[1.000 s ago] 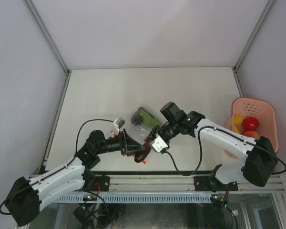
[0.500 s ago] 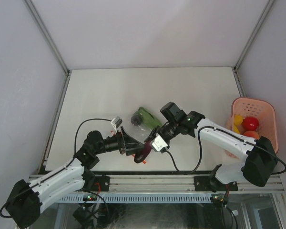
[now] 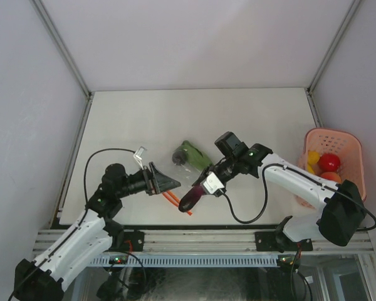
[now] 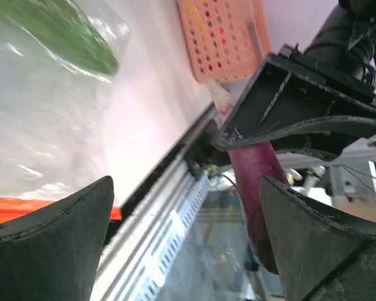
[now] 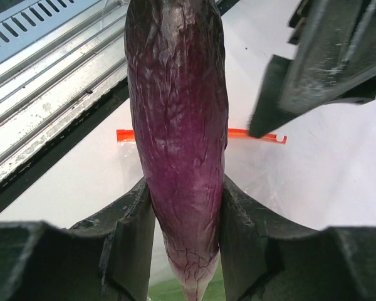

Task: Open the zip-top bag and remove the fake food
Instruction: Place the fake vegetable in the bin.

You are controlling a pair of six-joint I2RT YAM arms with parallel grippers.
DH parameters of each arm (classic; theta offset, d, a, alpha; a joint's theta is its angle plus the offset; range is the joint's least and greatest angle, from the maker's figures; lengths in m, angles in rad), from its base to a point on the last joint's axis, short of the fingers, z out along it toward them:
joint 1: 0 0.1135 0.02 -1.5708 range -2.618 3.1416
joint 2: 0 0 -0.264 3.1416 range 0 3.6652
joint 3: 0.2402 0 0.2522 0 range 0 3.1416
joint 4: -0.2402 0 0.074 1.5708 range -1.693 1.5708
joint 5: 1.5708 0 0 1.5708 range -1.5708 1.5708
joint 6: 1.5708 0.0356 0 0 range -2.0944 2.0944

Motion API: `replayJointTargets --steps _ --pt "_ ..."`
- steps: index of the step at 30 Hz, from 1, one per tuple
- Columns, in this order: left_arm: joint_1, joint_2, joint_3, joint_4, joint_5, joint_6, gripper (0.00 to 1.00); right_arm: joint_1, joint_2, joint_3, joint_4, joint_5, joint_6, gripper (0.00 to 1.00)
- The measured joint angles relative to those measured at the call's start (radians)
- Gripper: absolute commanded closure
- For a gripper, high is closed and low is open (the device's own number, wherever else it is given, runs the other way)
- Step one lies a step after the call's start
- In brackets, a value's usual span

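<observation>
The robot's right gripper will release the eggplant in the pink basket (image 3: 320,167), between the yellow piece and the red round piece.
The clear zip-top bag (image 3: 182,168) lies flat on the table with its orange-red zip strip (image 3: 174,200) toward the near edge. A long green fake food (image 3: 193,154) still sits inside it. My right gripper (image 3: 203,187) is shut on a dark purple eggplant (image 3: 192,197), held just above the bag's mouth. In the right wrist view the eggplant (image 5: 178,125) fills the gap between the fingers (image 5: 128,232), over the zip strip (image 5: 263,135). My left gripper (image 3: 170,183) stands open and empty just left of the bag. The left wrist view shows the bag (image 4: 44,125) and the eggplant (image 4: 254,188).
A pink perforated basket (image 3: 348,141) stands at the right edge, holding a red round piece (image 3: 329,162), a yellow piece (image 3: 312,158) and an orange piece (image 3: 331,177). The aluminium rail (image 3: 200,237) runs along the near edge below the grippers.
My left gripper has opened, let go of the eggplant and drawn back to the left. The right gripper still holds the purple eggplant over the zip strip.
</observation>
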Motion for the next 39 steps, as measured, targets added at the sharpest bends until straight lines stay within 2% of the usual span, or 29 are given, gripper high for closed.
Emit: replayJointTargets --steps 9,16,21,25,30,39 --pt "0.212 0.065 0.281 -0.277 -0.071 0.409 0.0 -0.068 -0.027 0.001 -0.018 -0.045 0.013 1.0" --pt "0.295 0.18 0.399 -0.339 -0.151 0.59 0.0 -0.163 -0.071 0.002 -0.015 -0.093 0.072 1.0" --pt "0.343 0.198 0.412 -0.405 -0.264 0.666 0.0 -0.25 -0.101 0.003 0.005 -0.125 0.163 1.0" --pt "0.362 0.156 0.412 -0.47 -0.367 0.708 0.0 -0.333 -0.134 0.003 0.047 -0.143 0.266 1.0" --pt "0.362 0.071 0.412 -0.478 -0.411 0.734 0.0 -0.467 -0.194 0.003 0.111 -0.155 0.415 1.0" --pt "0.362 0.052 0.412 -0.496 -0.43 0.744 0.0 -0.771 -0.318 0.003 0.214 -0.155 0.683 1.0"
